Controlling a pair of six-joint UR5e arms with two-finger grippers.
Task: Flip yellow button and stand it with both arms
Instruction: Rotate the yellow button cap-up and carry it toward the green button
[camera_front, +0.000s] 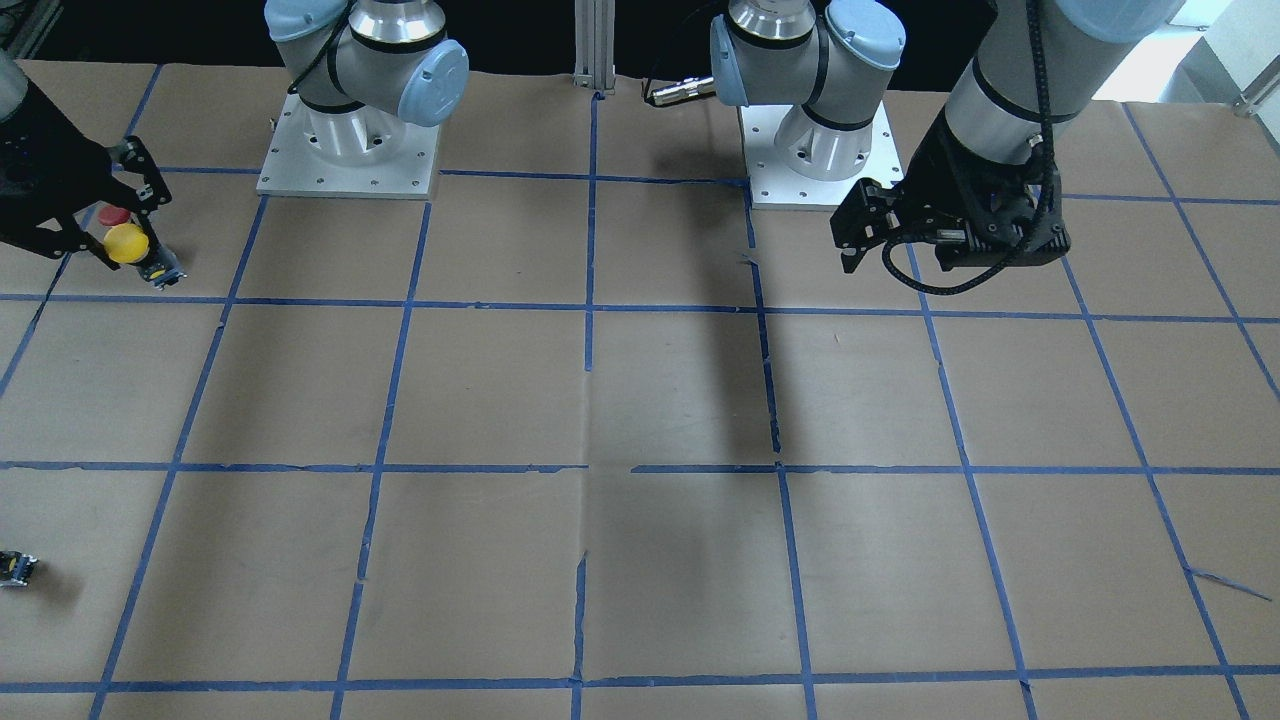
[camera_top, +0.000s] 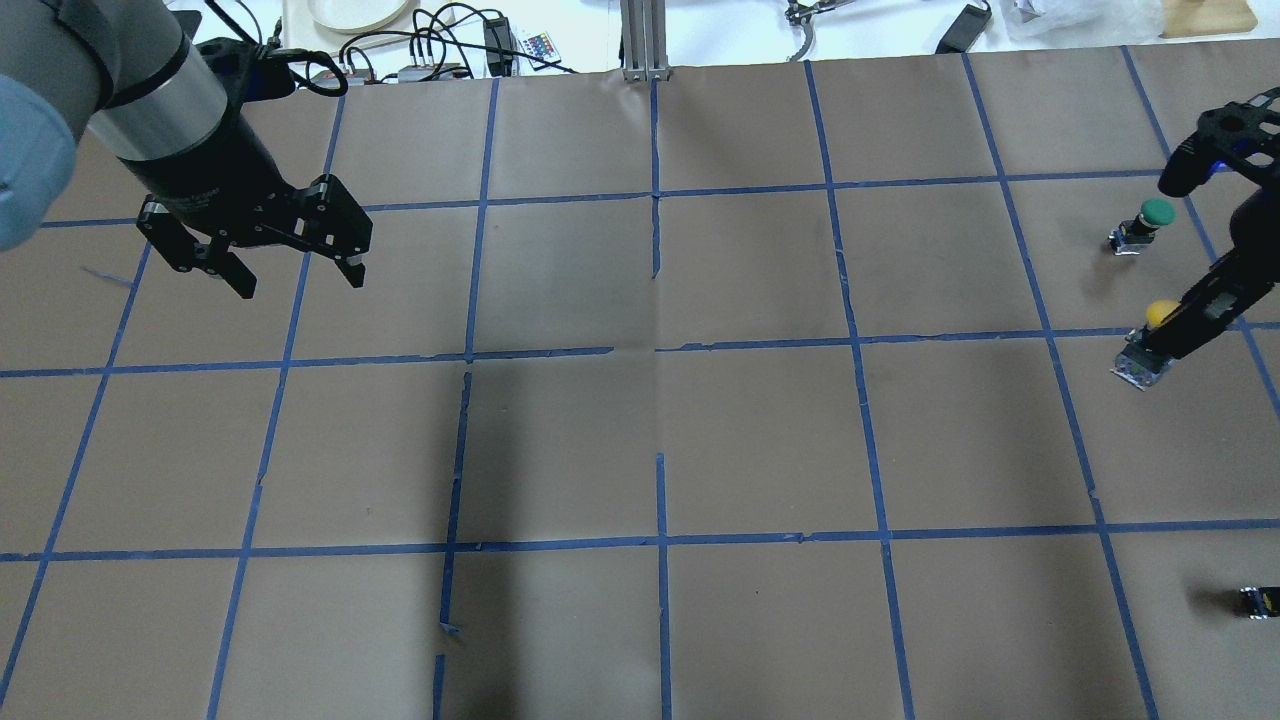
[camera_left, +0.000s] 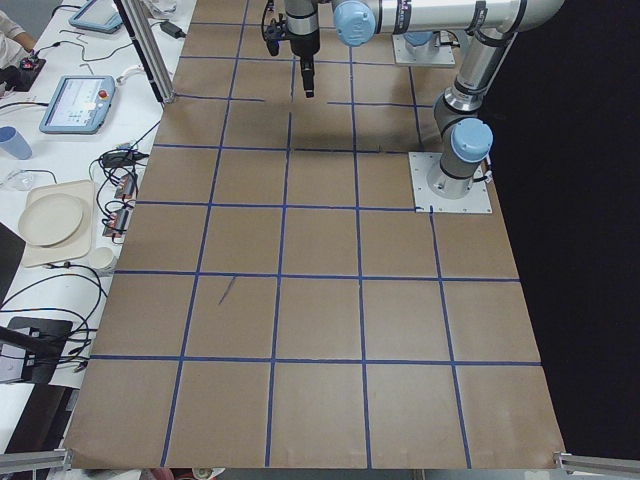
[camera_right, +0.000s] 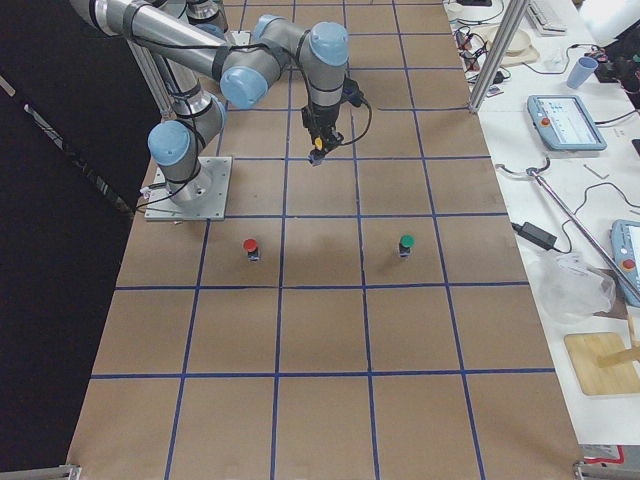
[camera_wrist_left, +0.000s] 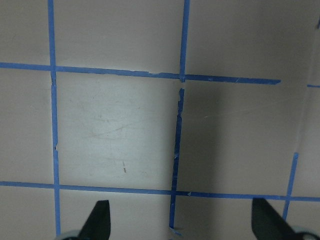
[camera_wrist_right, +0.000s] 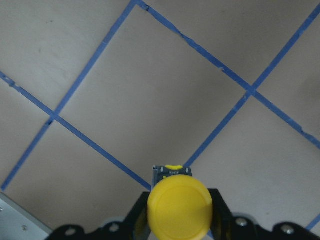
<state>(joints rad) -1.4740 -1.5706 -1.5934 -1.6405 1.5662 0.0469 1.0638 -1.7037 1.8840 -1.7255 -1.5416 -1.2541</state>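
Note:
My right gripper will let go of the yellow button on the table (camera_front: 96, 421) (camera_wrist_right: 284, 162) between the red-capped button and the green-capped button.
The yellow button (camera_wrist_right: 180, 209) is pinched between the fingers of my right gripper (camera_wrist_right: 180, 216), yellow cap toward the wrist camera and black body pointing down. It hangs above the paper-covered table at the far right of the overhead view (camera_top: 1158, 314) and at the left edge of the front view (camera_front: 127, 243). My right gripper (camera_top: 1185, 325) is shut on it. My left gripper (camera_top: 300, 283) is open and empty, above the table's left part. Its fingertips (camera_wrist_left: 98, 220) frame only bare paper and blue tape.
A green-capped button (camera_top: 1150, 215) stands close beyond the right gripper. A red-capped button (camera_front: 113, 215) stands right behind the yellow one, and shows in the right side view (camera_right: 250, 246). The red-capped button's black body (camera_top: 1258, 600) shows at the right edge of the overhead view. Both arm bases (camera_front: 345, 150) stand at the table's back.

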